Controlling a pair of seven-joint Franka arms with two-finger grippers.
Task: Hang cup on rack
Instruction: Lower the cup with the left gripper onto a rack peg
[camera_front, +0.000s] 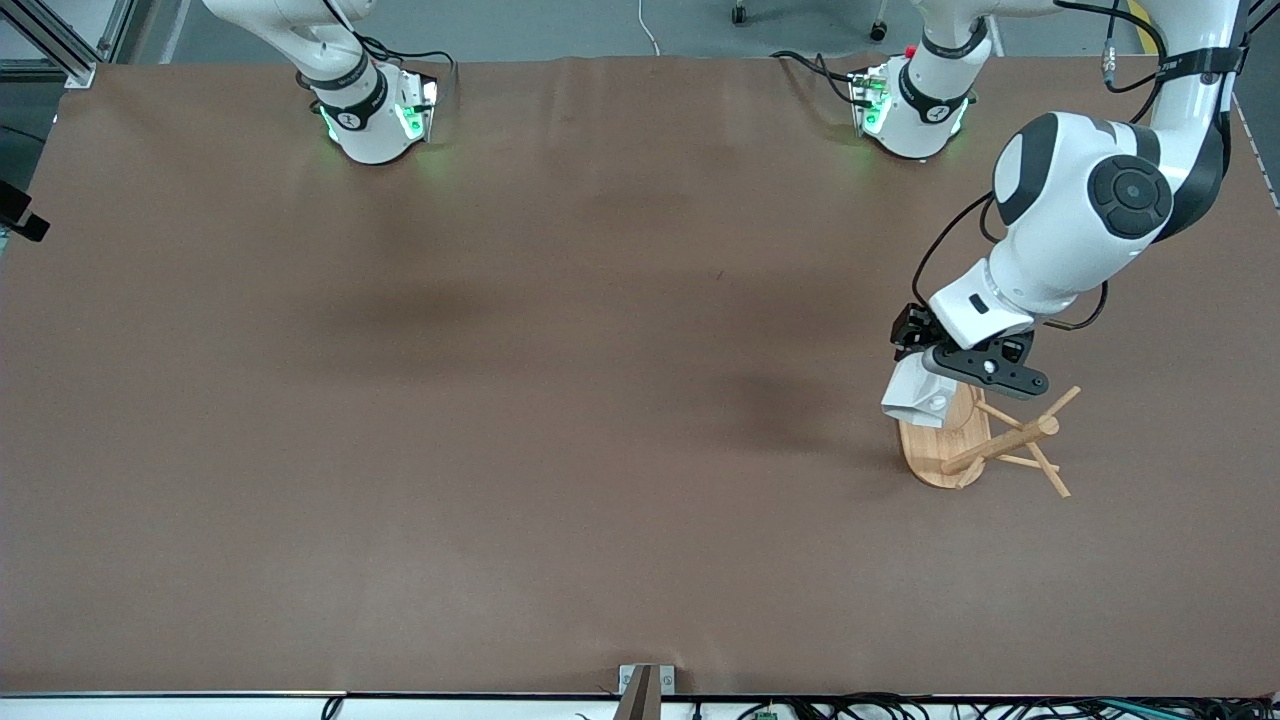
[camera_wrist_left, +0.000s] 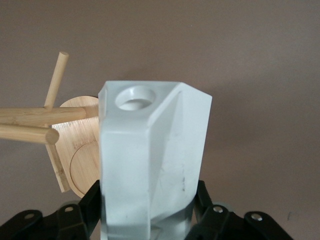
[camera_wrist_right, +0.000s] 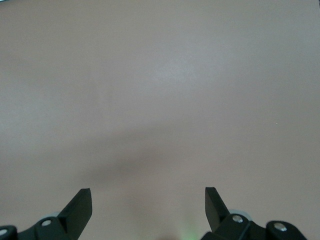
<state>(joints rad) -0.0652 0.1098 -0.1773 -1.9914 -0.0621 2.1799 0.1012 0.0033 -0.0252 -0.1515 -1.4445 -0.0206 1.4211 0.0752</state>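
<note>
The robot's left gripper should release the white faceted cup on the rack peg that points sideways past the edge of the oval base.
My left gripper (camera_front: 922, 368) is shut on the white faceted cup (camera_front: 912, 397) and holds it in the air over the edge of the rack's oval base. The bamboo rack (camera_front: 962, 440) stands near the left arm's end of the table, its post and pegs pointing up. In the left wrist view the cup (camera_wrist_left: 150, 150) fills the middle between the left gripper's black fingers (camera_wrist_left: 207, 200). Its handle hole (camera_wrist_left: 135, 97) sits close beside two rack pegs (camera_wrist_left: 30, 125), apart from them. My right gripper (camera_wrist_right: 148, 200) is open and empty over bare table.
The brown table top (camera_front: 500, 400) stretches wide toward the right arm's end. Both arm bases (camera_front: 370, 110) stand along the table's back edge. A small metal bracket (camera_front: 645, 685) sits at the front edge.
</note>
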